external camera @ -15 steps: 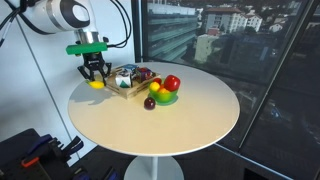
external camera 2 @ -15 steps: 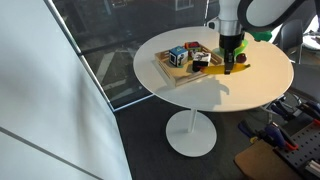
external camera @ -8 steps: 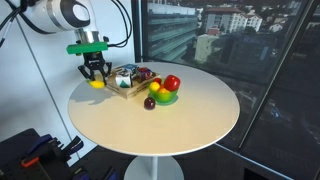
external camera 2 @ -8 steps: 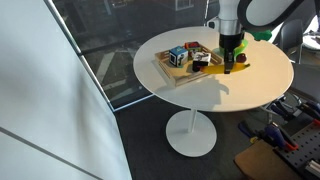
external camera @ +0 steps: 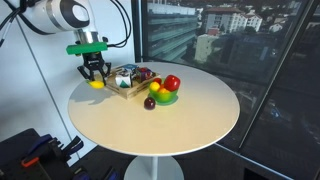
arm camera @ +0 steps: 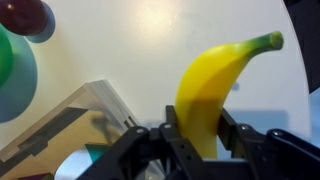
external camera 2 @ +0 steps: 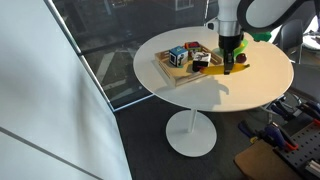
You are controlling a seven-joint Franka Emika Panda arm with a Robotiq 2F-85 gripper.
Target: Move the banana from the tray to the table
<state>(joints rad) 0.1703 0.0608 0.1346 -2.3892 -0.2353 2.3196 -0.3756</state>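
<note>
My gripper should release the banana on the bare cream-white table (external camera: 106, 98) (arm camera: 192, 110), beside the near corner of the light-wood tray.
The bright-yellow banana (arm camera: 212, 85) sits between my gripper's (arm camera: 196, 128) fingers, which close on its lower half; its stem end points away over the cream-white table (arm camera: 150, 50). In both exterior views the gripper (external camera: 95, 72) (external camera 2: 231, 62) holds the banana (external camera: 96, 84) (external camera 2: 240, 68) low over the table beside the light-wood tray (external camera: 128, 88) (external camera 2: 176, 74). Whether the banana touches the tabletop I cannot tell. The tray's corner (arm camera: 95, 100) shows at the lower left of the wrist view.
A small green bowl (external camera: 166, 98) with red and yellow fruit stands next to the tray, a dark round fruit (external camera: 150, 102) beside it. Cubes and small items (external camera 2: 190, 56) fill the tray. The table edge (external camera: 72, 100) lies close to the gripper.
</note>
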